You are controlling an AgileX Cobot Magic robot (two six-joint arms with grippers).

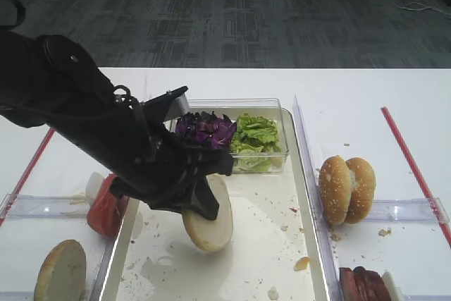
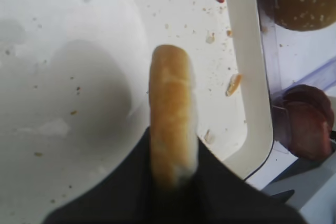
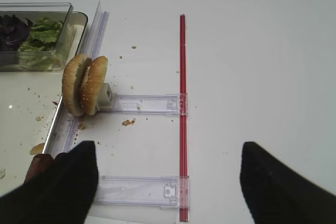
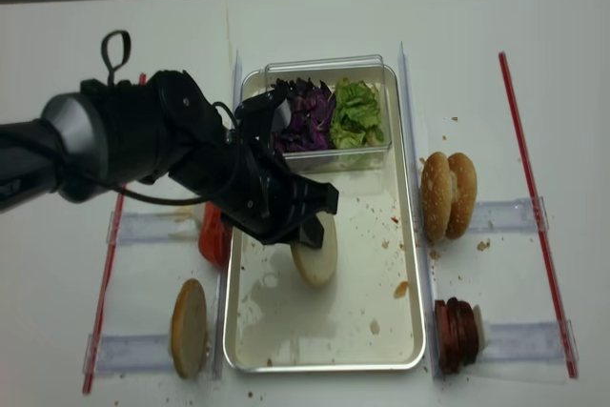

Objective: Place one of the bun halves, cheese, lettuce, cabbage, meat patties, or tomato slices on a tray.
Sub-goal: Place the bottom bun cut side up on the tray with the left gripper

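Observation:
My left gripper has the plain bun half, now on edge over the tray's middle, to place. It will let go of it on the tray bottom between the clear box (image 4: 335, 266) (image 2: 164, 70) and the tray's near rim.
My left gripper (image 1: 203, 206) is shut on a plain bun half (image 1: 211, 220), which it holds on edge over the middle of the tray (image 1: 268, 252). In the left wrist view the bun half (image 2: 170, 103) sticks out between the black fingers, low over the crumb-speckled tray (image 2: 252, 77); I cannot tell if it touches. Lettuce (image 1: 257, 135) and purple cabbage (image 1: 206, 130) fill a clear box at the tray's far end. Tomato slices (image 1: 106, 209) stand left of the tray and meat patties (image 1: 363, 283) at front right. Cheese is out of view. My right gripper (image 3: 169, 148) is open over the table.
Two sesame bun halves (image 1: 347, 189) stand on edge right of the tray, against a clear plastic rail (image 3: 142, 103). Another plain bun half (image 1: 60, 271) stands at front left. A red strip (image 3: 182, 114) runs along the table's right side. Crumbs litter the tray bottom.

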